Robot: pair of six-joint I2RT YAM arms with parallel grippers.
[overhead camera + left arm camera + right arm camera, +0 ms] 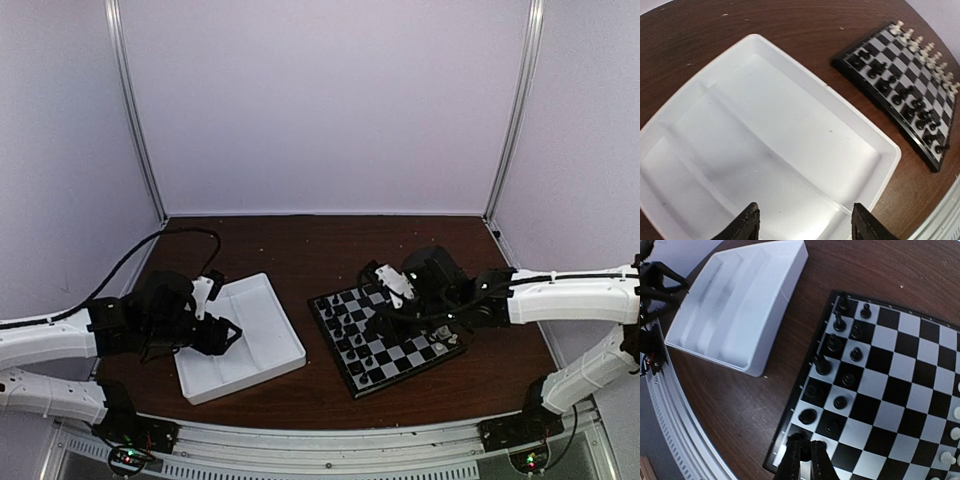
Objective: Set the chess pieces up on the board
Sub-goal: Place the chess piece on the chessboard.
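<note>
Next, my right gripper lets go of the small black piece on the dark square (376, 376) (810, 465) beside the board's near corner square.
The board (331, 346) lies right of centre on the brown table. Several black chess pieces (822, 365) stand in two rows along its left side, and the same rows (900, 97) appear blurred in the left wrist view. My right gripper (804, 447) hangs over the board's near-left corner square, its fingers pressed together on a small black piece. From above, this gripper (382, 322) reaches down onto the board. My left gripper (805, 220) is open and empty above the white tray (765, 130).
White pieces (930, 55) line the board's right side. The partitioned white tray (250, 340) sits left of the board (792, 409), with a strip of bare brown table between them. The left arm (655, 285) is to the left of the tray. A metal rail runs along the near table edge.
</note>
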